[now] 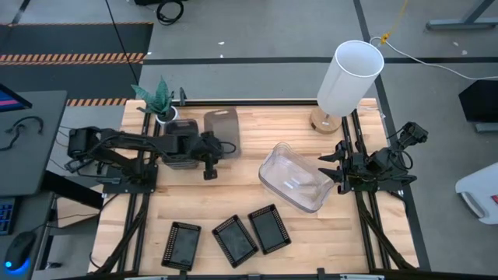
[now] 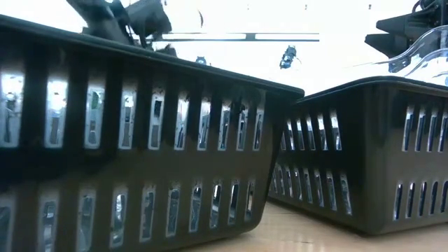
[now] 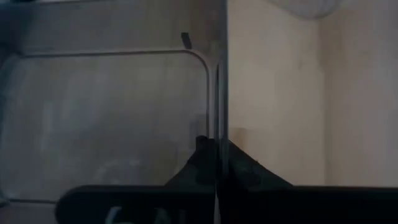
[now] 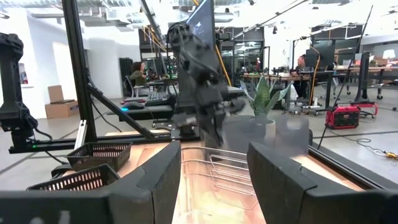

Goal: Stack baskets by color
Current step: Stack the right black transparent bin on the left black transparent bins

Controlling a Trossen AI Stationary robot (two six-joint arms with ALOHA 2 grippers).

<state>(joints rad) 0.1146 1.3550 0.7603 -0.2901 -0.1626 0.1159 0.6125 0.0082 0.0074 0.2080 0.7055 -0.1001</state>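
Next, the left gripper releases the smoky grey-brown basket inside the other grey-brown basket [image 1: 180, 142], near the potted plant.
A smoky grey-brown basket [image 1: 222, 128] sits at the far middle of the table, by the plant. My left gripper [image 1: 208, 165] is shut on its near side. More grey-brown plastic [image 1: 177, 160] shows under my left arm. Clear baskets [image 1: 292, 179] lie nested right of centre, tilted. My right gripper [image 4: 214, 186] stands open just right of them, touching nothing. Three small black perforated baskets [image 1: 235, 239] rest on their bases along the near edge; in the low view they fill the picture [image 2: 140, 154]. My left gripper [image 3: 216, 158] pinches the grey-brown basket's near wall [image 3: 217, 118], one finger inside the basket and one outside. The fingers come slanting down from the table's left and lie along the wall. Whether the basket is clear of the table I cannot tell.
A white cylindrical lamp [image 1: 350, 78] stands at the far right and a potted plant [image 1: 159, 97] at the far left. Bare wood lies between the clear baskets and the black ones. People sit at desks in the room behind [image 4: 140, 74].
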